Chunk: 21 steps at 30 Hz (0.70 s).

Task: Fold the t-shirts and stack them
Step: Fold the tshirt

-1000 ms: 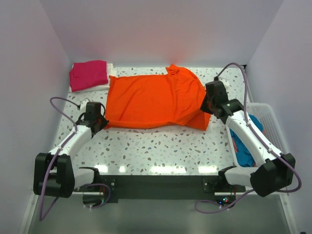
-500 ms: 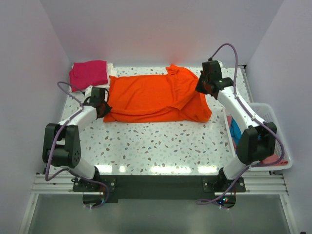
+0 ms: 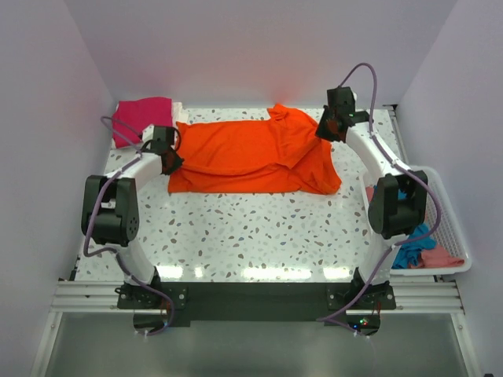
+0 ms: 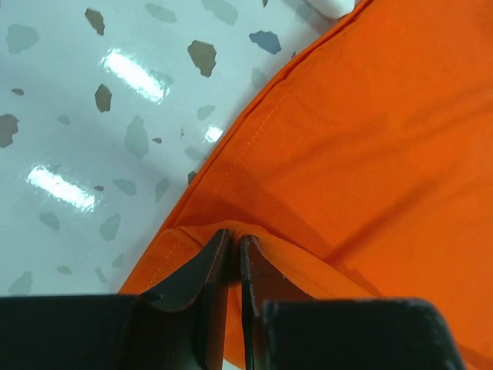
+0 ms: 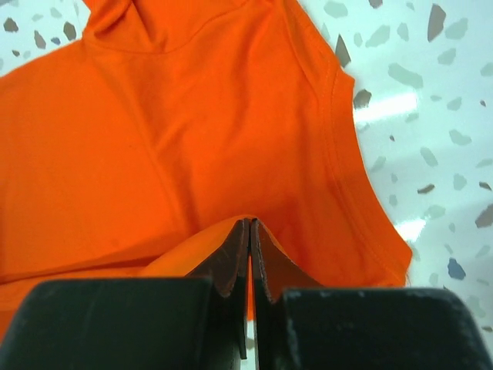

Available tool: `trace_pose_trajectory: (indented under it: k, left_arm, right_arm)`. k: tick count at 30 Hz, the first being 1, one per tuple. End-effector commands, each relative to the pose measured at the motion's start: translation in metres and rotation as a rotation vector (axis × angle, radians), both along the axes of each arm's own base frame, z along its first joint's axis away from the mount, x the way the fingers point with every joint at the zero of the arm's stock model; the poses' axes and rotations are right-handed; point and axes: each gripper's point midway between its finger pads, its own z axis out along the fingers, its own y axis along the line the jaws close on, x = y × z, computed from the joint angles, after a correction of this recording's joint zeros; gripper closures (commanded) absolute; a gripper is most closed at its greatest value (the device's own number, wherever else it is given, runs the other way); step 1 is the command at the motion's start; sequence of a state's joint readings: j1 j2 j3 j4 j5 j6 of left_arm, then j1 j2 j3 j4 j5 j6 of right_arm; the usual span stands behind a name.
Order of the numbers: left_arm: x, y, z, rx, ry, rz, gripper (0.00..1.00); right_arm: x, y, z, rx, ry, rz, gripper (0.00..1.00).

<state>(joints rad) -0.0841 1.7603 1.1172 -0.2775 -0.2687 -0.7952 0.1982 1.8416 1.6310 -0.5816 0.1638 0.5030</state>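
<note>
Next, I open my right gripper, take the t-shirt's folded edge at the kink (image 3: 283, 163) beside the orange t-shirt's sleeve, and pull it toward the back, because the edge kinks there.
The bright orange t-shirt (image 3: 251, 155) lies across the back of the speckled table, its near edge folded partway over toward the far edge. My left gripper (image 3: 169, 159) is shut on the shirt's left hem; in the left wrist view (image 4: 233, 240) the cloth (image 4: 370, 139) is pinched between the fingertips. My right gripper (image 3: 324, 130) is shut on the shirt's right side near the sleeve; the right wrist view (image 5: 250, 225) shows orange cloth (image 5: 169, 131) pinched there. A folded magenta-pink t-shirt (image 3: 141, 118) lies on a white one (image 3: 179, 116) at the back left.
A white slatted basket (image 3: 449, 228) stands at the right edge with a teal-blue shirt (image 3: 409, 253) and a salmon-pink shirt (image 3: 445, 258) inside. Walls close in the back and sides. Bare speckled tabletop (image 3: 251, 232) lies in front of the orange shirt.
Both grippers have carried the shirt's near edge toward the back of the table, folding it over; the orange shirt now looks narrower front to back.
</note>
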Motion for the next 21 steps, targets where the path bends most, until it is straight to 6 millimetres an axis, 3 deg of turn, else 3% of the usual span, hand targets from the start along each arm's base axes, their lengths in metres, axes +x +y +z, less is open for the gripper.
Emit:
trace_pose_trajectory:
  k: [1,3,4,6,9,10,11,13,16,19,21]
  left_arm:
    - [0.025,0.012,0.020,0.045,-0.055,0.025,0.84]
    - [0.030,0.012,0.020,0.052,-0.046,0.024,0.79]
    - [0.030,0.013,0.019,0.053,-0.041,0.028,0.77]
    - [0.031,0.013,0.017,0.052,-0.036,0.029,0.64]
    - [0.028,0.019,0.020,0.058,-0.044,0.041,0.44]
    - [0.027,0.019,0.022,0.056,-0.047,0.043,0.39]
    - [0.024,0.021,0.028,0.057,-0.057,0.050,0.31]
    - [0.018,0.023,0.033,0.059,-0.067,0.058,0.26]
    - [0.005,0.026,0.044,0.056,-0.088,0.068,0.20]
    - [-0.018,0.023,0.043,0.026,-0.088,0.075,0.20]
    - [-0.036,0.020,0.035,0.002,-0.088,0.075,0.21]
  right_arm:
    - [0.029,0.002,0.010,0.019,-0.048,0.030,1.00]
    - [0.038,0.005,-0.005,0.027,-0.019,0.050,1.00]
    - [0.045,0.007,-0.001,0.034,-0.033,0.057,1.00]
    - [0.053,0.009,-0.017,0.040,-0.003,0.075,1.00]
    - [0.065,0.010,-0.020,0.050,-0.007,0.087,1.00]
    - [0.068,0.011,-0.030,0.054,0.012,0.094,0.99]
    - [0.074,0.011,-0.025,0.054,-0.002,0.095,0.97]
    - [0.079,0.012,-0.032,0.057,0.006,0.102,0.83]
    - [0.086,0.014,-0.023,0.056,-0.008,0.114,0.58]
    - [0.081,0.010,-0.020,0.038,-0.009,0.103,0.40]
    - [0.071,0.003,-0.015,0.020,-0.011,0.081,0.38]
